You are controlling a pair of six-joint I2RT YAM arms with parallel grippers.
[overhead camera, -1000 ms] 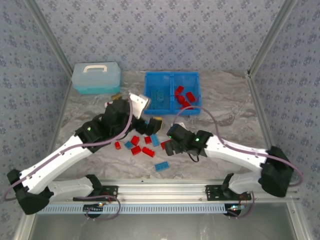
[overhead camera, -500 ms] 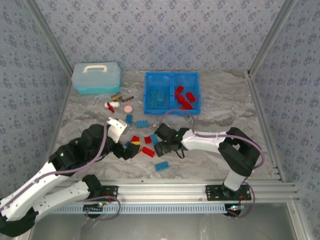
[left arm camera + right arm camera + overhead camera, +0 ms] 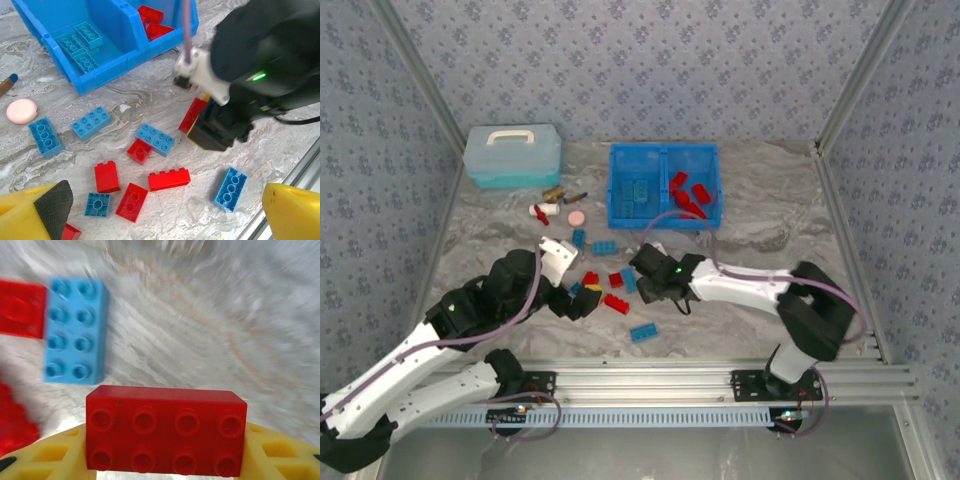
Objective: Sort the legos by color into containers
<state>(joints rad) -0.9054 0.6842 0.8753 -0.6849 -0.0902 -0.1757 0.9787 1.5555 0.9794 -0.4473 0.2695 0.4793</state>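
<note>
Next, my right gripper releases the red eight-stud brick, now low over the table beside the loose bricks, on top of the red bricks furthest back in the bin (image 3: 690,178).
The top view shows red and blue legos (image 3: 616,303) scattered on the marbled table in front of the bright blue bin (image 3: 665,150). Its left container (image 3: 638,190) holds blue bricks, its right container (image 3: 692,195) red ones. My right gripper (image 3: 645,285) is low over the pile. In its wrist view it (image 3: 165,450) is shut on a red eight-stud brick (image 3: 165,432), a yellow finger against each end. My left gripper (image 3: 165,215) hangs open above loose red bricks (image 3: 169,178) and a blue brick (image 3: 231,188). Its wrist view also shows the red brick (image 3: 194,114) under the right gripper.
A pale blue lidded box (image 3: 512,155) stands at the back left. A pink disc (image 3: 576,216) and small brass bits (image 3: 554,192) lie between it and the bin. The aluminium rail (image 3: 650,380) runs along the near edge, close to one blue brick (image 3: 643,332).
My left arm has drawn back from near the bin to the near left of the pile. My right gripper has closed from wide open onto the red brick.
</note>
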